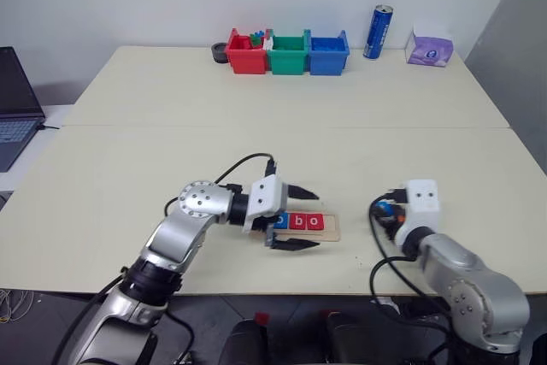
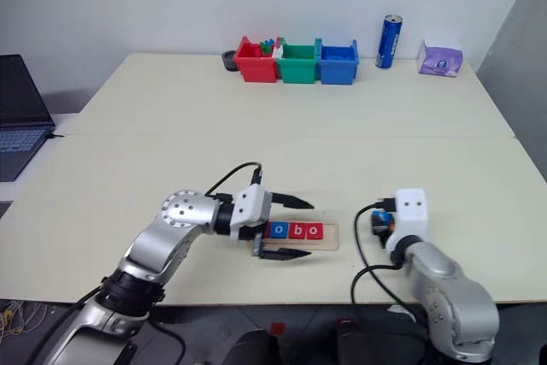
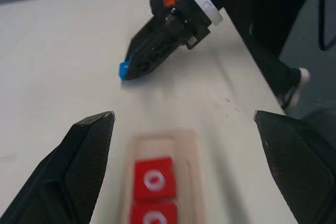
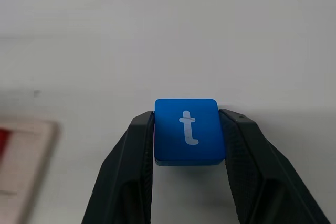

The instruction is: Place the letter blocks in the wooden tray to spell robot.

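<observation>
My finger on the right gripper covers the t block's side facing the red o, so I should set it down, then grasp its top and bottom edges point(image 4: 187, 102).
The wooden tray point(image 1: 333, 231) lies near the table's front edge. In it I see a blue o point(image 1: 280, 220), a red b point(image 1: 297, 222) and a red o point(image 1: 314, 222) side by side; its right end is bare. My left gripper point(image 1: 314, 220) is open, one finger on each long side of the tray, and its body hides the tray's left end. To the right of the tray, my right gripper point(image 4: 188, 123) is shut on a blue letter block with a white t point(image 4: 189, 129), close above the table. The left wrist view shows this blue block point(image 3: 124, 70) beyond the tray.
Red point(image 1: 246, 54), green point(image 1: 288, 54) and blue point(image 1: 328, 53) bins stand in a row at the table's far edge, with a blue can point(image 1: 378, 32) and a purple tissue pack point(image 1: 430, 49) to their right. A laptop point(image 1: 15, 108) sits at the left.
</observation>
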